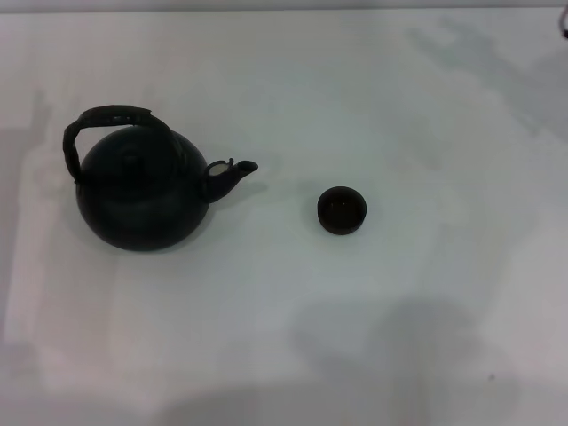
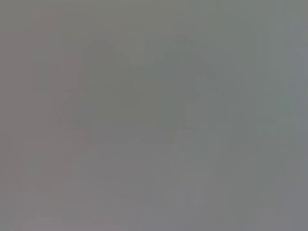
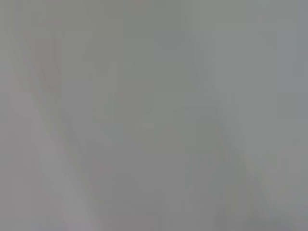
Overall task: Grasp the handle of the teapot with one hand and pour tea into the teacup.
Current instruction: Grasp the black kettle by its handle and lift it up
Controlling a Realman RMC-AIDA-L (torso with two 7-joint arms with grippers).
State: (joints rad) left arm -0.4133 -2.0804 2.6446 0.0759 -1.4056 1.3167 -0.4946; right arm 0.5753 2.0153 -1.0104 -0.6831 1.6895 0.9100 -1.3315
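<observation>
I move my left gripper to the black teapot next and close it on its handle's upright side (image 1: 70, 153), opposite its spout.
The round black teapot (image 1: 142, 195) stands upright on the white table (image 1: 373, 337) at the left in the head view. Its arched handle (image 1: 111, 120) stands up over the top, with the thicker wrapped part at the crest. Its short spout (image 1: 235, 173) points right, toward the small dark teacup (image 1: 342, 210), which stands upright a short way off. Neither gripper shows in any view. Both wrist views show only a plain grey surface.
The white table fills the head view, with faint shadows at its near edge and far right. A small dark bit shows at the far right edge (image 1: 564, 34).
</observation>
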